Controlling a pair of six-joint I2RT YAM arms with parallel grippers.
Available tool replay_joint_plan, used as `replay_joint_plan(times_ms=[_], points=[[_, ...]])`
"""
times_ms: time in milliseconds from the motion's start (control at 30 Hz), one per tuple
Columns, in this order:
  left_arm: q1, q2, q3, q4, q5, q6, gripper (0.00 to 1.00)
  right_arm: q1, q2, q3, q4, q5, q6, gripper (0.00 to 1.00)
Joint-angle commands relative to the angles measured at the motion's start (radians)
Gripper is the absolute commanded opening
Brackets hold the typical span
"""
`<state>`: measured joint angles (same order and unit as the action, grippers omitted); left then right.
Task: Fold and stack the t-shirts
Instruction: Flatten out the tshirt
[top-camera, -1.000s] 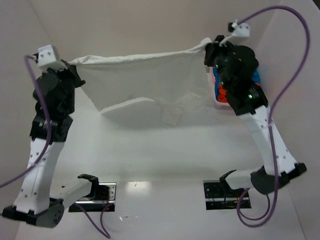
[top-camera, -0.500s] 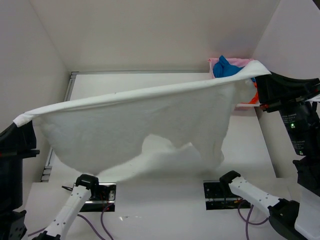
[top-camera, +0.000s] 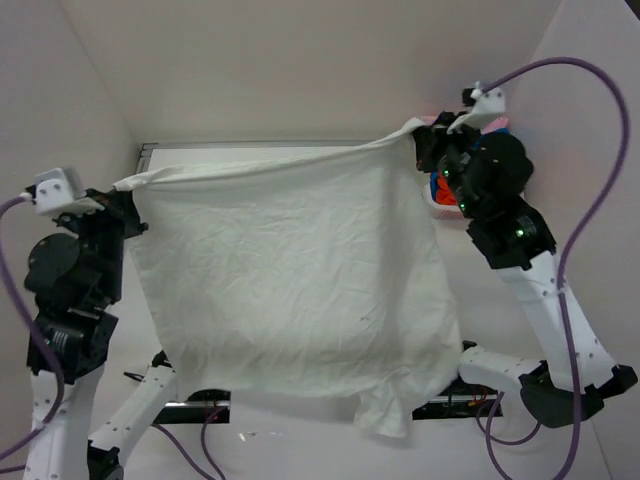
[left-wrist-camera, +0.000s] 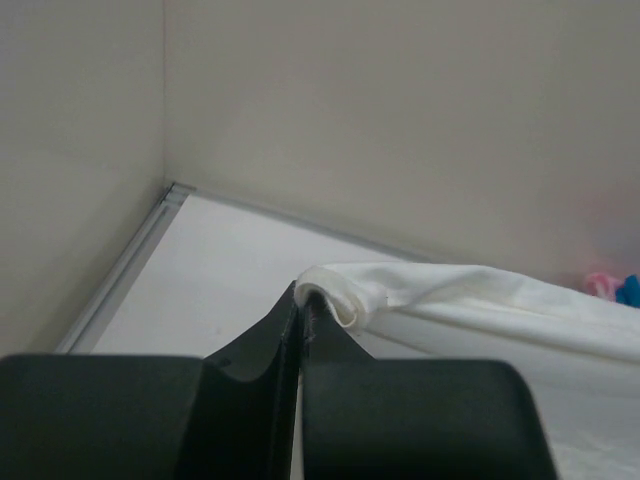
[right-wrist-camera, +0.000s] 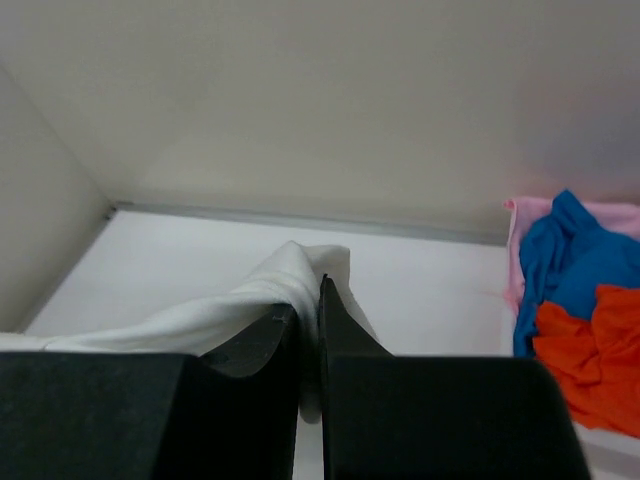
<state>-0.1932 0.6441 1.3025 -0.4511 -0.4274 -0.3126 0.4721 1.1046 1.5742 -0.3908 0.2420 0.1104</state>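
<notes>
I will let go of the off-white t-shirt's corner on the table (top-camera: 345, 172) (right-wrist-camera: 397, 285) just in front of the metal rail with my right gripper.
A large off-white t-shirt (top-camera: 290, 280) hangs spread like a curtain between my two grippers, its lower hem (top-camera: 385, 415) drooping over the arm bases. My left gripper (top-camera: 128, 192) is shut on the left top corner; in the left wrist view its jaws (left-wrist-camera: 303, 303) pinch a rolled edge of the cloth (left-wrist-camera: 480, 300). Shut on the right top corner is my right gripper (top-camera: 418, 135), whose jaws (right-wrist-camera: 310, 295) have cloth bunched between them. A blue t-shirt (right-wrist-camera: 570, 250), an orange-red one (right-wrist-camera: 590, 350) and a pale pink one (right-wrist-camera: 528, 215) lie piled at the back right.
The hanging shirt hides most of the table from above. A metal rail (top-camera: 250, 145) runs along the table's back edge, with white walls on the left, back and right. The coloured pile (top-camera: 441, 190) sits just behind the right arm.
Both arms swung the shirt up close to the camera, then brought it back. It now hangs wide and flat, lower and nearer than one second ago. Both grips held.
</notes>
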Motion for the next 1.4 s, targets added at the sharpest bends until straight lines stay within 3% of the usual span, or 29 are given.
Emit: replay_joint_plan(times_ms=[0,167,367,600,967,1367], points=[[0.011,0.031,-0.06,0.098,-0.063,0.024,0.0,-0.012,-0.005,-0.115,0.171,0.06,0.002,0.0],[0.011,0.106,-0.212,0.176,-0.063,0.012,0.0,-0.012,0.07,-0.301,0.305,0.051,0.034,0.0],[0.011,0.26,-0.258,0.226,-0.105,0.023,0.0,-0.012,0.259,-0.355,0.401,0.031,0.055,0.0],[0.024,0.439,-0.226,0.282,-0.183,0.011,0.0,-0.012,0.438,-0.263,0.457,0.06,0.028,0.0],[0.113,0.741,-0.088,0.371,-0.165,0.032,0.0,-0.079,0.589,-0.082,0.478,0.098,-0.001,0.0],[0.187,0.899,-0.009,0.411,-0.131,0.02,0.0,-0.089,0.785,0.026,0.518,-0.108,0.02,0.0]])
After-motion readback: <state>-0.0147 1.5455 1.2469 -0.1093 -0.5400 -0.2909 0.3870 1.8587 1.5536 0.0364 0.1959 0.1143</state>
